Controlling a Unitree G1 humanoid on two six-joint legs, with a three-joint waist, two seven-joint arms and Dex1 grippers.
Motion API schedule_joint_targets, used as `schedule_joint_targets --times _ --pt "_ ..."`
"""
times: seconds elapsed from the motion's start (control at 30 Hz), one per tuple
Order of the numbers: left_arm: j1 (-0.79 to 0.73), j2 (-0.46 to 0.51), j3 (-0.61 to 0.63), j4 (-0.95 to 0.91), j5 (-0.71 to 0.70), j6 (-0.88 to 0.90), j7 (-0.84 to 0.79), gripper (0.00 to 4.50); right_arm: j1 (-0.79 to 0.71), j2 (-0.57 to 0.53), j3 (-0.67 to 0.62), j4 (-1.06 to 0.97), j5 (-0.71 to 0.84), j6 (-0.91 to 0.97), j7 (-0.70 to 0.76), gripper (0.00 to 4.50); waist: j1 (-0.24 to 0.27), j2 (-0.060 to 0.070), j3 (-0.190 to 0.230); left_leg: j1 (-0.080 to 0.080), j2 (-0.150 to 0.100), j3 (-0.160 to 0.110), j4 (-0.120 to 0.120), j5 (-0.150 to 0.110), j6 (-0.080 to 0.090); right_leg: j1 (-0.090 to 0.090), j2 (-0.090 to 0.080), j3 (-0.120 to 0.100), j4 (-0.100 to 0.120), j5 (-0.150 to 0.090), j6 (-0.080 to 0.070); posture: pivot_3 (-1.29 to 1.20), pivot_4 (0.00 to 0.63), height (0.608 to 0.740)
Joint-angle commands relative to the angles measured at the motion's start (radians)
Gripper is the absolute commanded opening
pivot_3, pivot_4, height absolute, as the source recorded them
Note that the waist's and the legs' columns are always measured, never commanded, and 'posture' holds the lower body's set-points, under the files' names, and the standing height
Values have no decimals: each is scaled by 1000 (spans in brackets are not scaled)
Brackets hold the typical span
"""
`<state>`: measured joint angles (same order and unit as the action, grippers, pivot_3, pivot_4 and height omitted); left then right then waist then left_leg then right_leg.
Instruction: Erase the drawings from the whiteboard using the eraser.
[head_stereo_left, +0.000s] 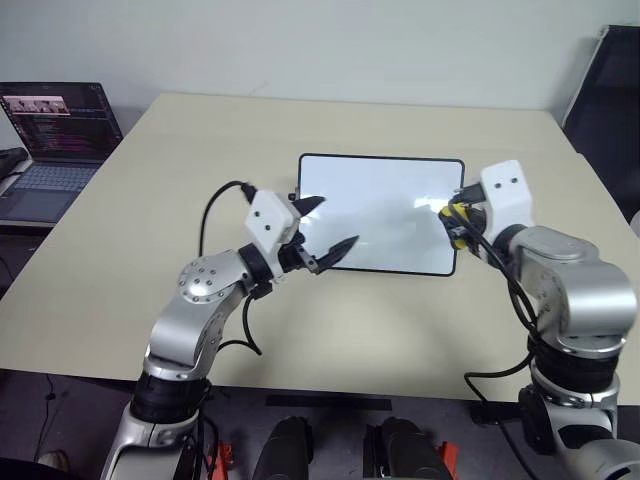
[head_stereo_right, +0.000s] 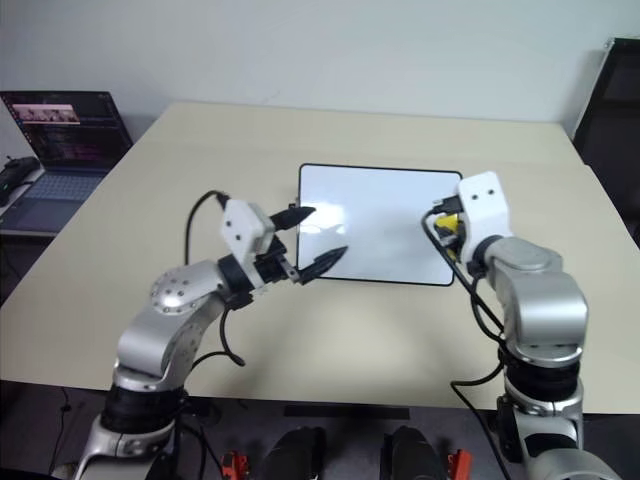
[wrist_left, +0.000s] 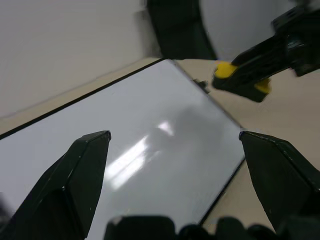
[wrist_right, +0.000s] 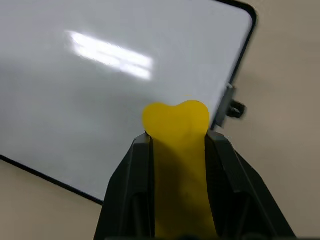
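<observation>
Next, my right gripper releases the yellow eraser on the beige table (head_stereo_left: 491, 297) next to the near corner of the whiteboard that is closest to it. The eraser is now over the whiteboard's edge.
The whiteboard (head_stereo_left: 385, 195) lies flat on the beige table (head_stereo_left: 120, 250), white and glossy inside a thin black frame. The drawings are out of view; the board surface that shows is plain white with glare. My right gripper (head_stereo_left: 456, 222) hovers over the board's right edge, shut on the yellow eraser (wrist_right: 176, 117), whose rounded end sticks out past the fingertips. My left gripper (head_stereo_left: 335, 222) is open over the board's left part, with nothing between its black fingers (wrist_left: 82, 170). The left wrist view also shows the eraser (wrist_left: 225, 70) in the other gripper.
An open laptop (head_stereo_left: 55, 140) stands on a lower surface to the left of the table. A black chair back (head_stereo_left: 610, 90) is at the far right. A small black knob (wrist_right: 235, 107) juts from the board's short side.
</observation>
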<state>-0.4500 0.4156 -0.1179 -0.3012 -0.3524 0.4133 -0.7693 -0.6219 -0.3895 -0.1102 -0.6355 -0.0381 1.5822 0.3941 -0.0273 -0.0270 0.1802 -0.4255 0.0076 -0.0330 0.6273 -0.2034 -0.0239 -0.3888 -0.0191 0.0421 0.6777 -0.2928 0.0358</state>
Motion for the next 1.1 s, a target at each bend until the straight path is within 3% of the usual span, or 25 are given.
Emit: schedule_joint_targets --times 0.03,0.2,0.4,0.83,1.1 --pt "-42 -10 -81 53 -23 -92 -161 4500 73 -11 -58 -73 4 32 -37 990 -1 0 0 0 0 0 0 0 0 0 0 0 0 0 0 0 150 740" --pt "-82 -40 -167 183 -7 -226 -333 4500 212 42 -145 -101 3 32 -79 990 -4 0 0 0 1 3 0 0 0 0 1 0 0 -1 -1 0 150 740" --pt "-90 -73 -267 445 127 -499 -446 4500 279 99 -207 -83 28 32 -101 990 -6 1 0 1 2 5 0 0 0 0 3 2 1 -1 0 0 150 740" --pt "-94 -99 -223 638 235 -731 -366 4500 200 75 -185 100 91 23 -119 990 -5 1 0 1 2 5 1 0 0 0 3 2 2 0 0 0 150 740" --pt "-93 -78 -198 634 236 -739 -353 4500 188 21 -154 174 136 -8 -109 990 -4 1 0 0 1 5 0 0 1 0 2 1 1 0 0 0 150 740"
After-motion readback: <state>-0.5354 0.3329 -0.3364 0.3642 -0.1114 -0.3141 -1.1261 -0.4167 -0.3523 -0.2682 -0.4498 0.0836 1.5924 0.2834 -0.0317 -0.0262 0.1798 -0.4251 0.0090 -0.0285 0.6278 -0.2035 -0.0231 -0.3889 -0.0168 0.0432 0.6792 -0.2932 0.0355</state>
